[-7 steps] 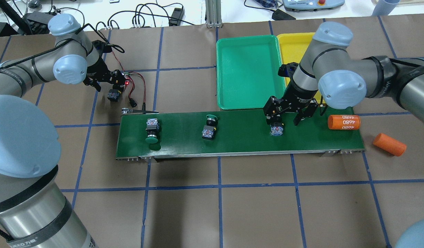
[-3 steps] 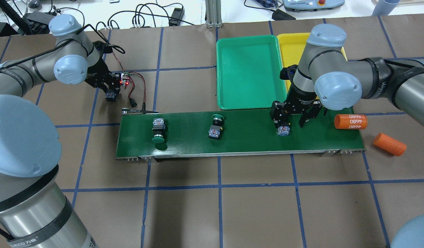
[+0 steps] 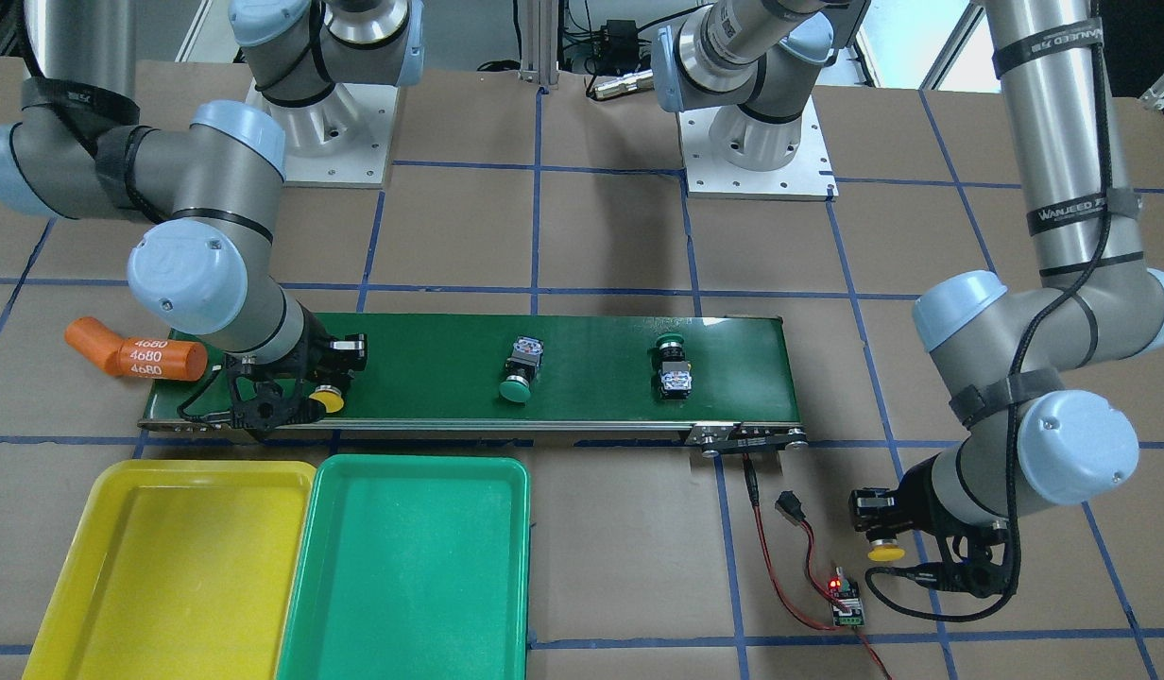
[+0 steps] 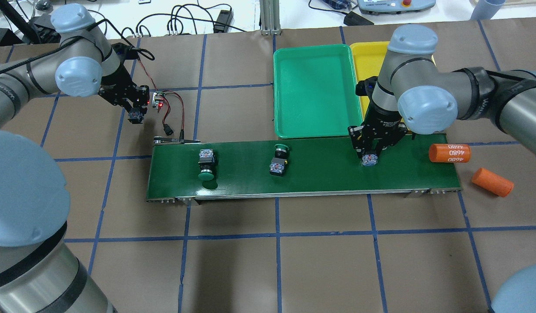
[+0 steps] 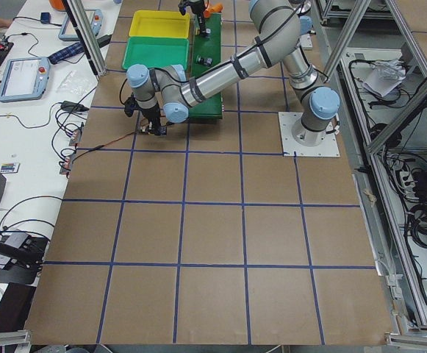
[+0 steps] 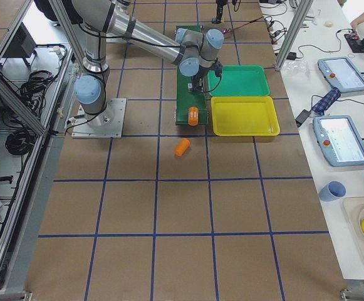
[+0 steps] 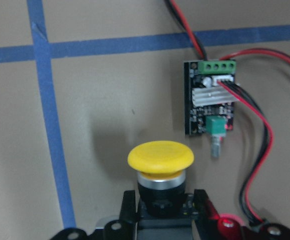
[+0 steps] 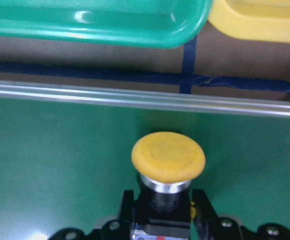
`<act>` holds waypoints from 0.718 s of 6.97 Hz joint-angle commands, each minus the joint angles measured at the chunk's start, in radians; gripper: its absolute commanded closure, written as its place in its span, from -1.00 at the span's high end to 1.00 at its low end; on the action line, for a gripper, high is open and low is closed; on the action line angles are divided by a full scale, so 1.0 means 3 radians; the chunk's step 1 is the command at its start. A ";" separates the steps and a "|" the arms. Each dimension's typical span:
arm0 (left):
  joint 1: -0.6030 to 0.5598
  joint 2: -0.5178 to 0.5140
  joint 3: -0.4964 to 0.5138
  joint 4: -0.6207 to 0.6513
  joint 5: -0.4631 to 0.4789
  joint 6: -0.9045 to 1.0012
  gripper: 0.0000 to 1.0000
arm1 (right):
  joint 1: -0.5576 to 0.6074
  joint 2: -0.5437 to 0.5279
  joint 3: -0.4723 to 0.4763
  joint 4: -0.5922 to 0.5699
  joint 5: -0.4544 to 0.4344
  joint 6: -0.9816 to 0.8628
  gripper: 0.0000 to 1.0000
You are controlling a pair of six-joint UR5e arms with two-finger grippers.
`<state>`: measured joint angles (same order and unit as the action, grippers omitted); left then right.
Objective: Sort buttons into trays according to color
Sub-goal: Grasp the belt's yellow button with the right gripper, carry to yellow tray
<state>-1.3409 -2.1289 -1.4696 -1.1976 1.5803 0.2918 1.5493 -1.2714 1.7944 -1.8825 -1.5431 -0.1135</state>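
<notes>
I need to let go of the yellow button with my right gripper inside the yellow tray (image 3: 104,571), near the side farthest from the green tray.
My left gripper (image 4: 135,114) is shut on a yellow button (image 7: 160,156), holding it by its black body just over the brown table paper, left of the belt's end. It also shows in the front view (image 3: 886,548). My right gripper (image 4: 369,157) is shut on the other yellow button (image 8: 168,156) at the belt's right part, near the trays' front edges. Two green buttons (image 4: 206,164) (image 4: 279,160) lie on the belt. The green tray (image 4: 313,89) and the yellow tray (image 4: 368,61) stand side by side behind the belt; the right arm partly hides the yellow one.
The dark-green conveyor belt (image 4: 316,178) runs across the middle. An orange cylinder (image 4: 449,153) lies at its right end, another (image 4: 492,181) on the paper beyond. A small circuit board (image 4: 158,100) with red wires lies right beside my left gripper.
My right gripper, open over the yellow button before, has shut on it. The green buttons and the orange cylinder have drifted right on the belt. My left gripper has shifted slightly left.
</notes>
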 commanded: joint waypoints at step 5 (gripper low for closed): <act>-0.0352 0.1062 -0.0909 -0.0515 -0.0026 -0.0513 -1.00 | -0.0413 0.0887 -0.1346 0.0108 -0.0603 -0.0698 -0.54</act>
<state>-1.4278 -1.8445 -1.6643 -1.3999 1.5774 0.1509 1.4732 -1.0828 1.4696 -1.8495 -1.7148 -0.2277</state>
